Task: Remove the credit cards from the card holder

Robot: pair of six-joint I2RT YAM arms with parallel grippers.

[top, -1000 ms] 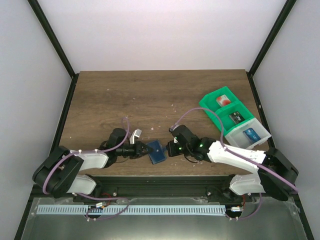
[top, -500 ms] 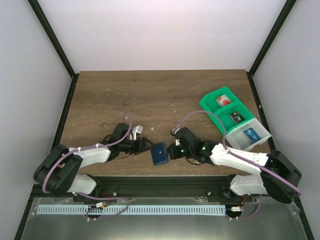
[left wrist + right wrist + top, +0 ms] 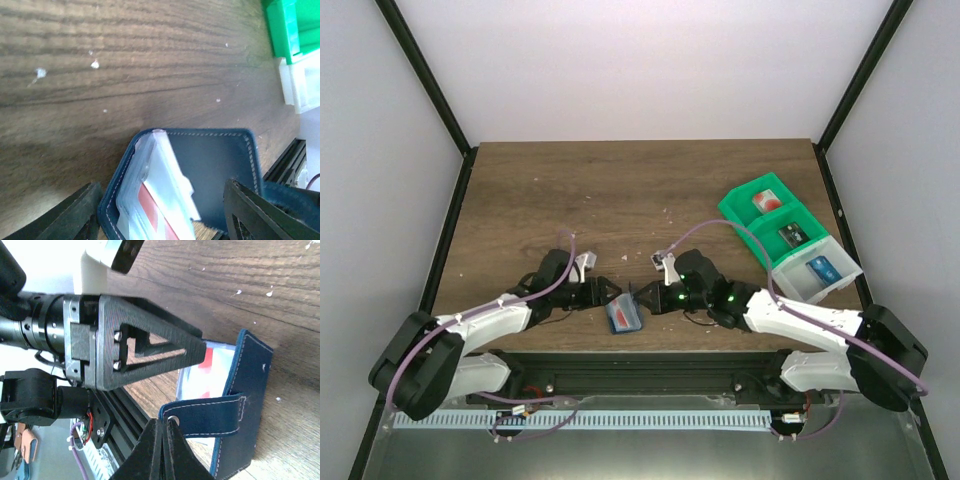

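The cover is standing half-open with the sleeve side loose, so next the left gripper pinches the navy edge (image 3: 118,181) next to the sleeves while the right gripper lays the cover flat.
The navy card holder (image 3: 623,318) lies open near the table's front edge, between the two grippers. In the left wrist view its clear inner sleeves (image 3: 160,175) stand up, and a red-pink credit card (image 3: 150,207) shows inside them. My left gripper (image 3: 608,299) is open, with one finger on each side of the card holder (image 3: 215,160). My right gripper (image 3: 165,425) is shut on the card holder's navy snap strap (image 3: 210,412). The same red card (image 3: 206,358) shows past the cover (image 3: 252,390) in the right wrist view.
At the right stand two joined green bins (image 3: 744,208) and a white bin (image 3: 798,283). They hold a red card (image 3: 765,202), a dark card (image 3: 792,235) and a blue card (image 3: 820,268). The black frame rail (image 3: 650,362) runs just below the table's front edge.
My left gripper has opened and let go of the card holder. The right gripper moved left with the strap, and the card holder shifted toward the front edge and fell open.
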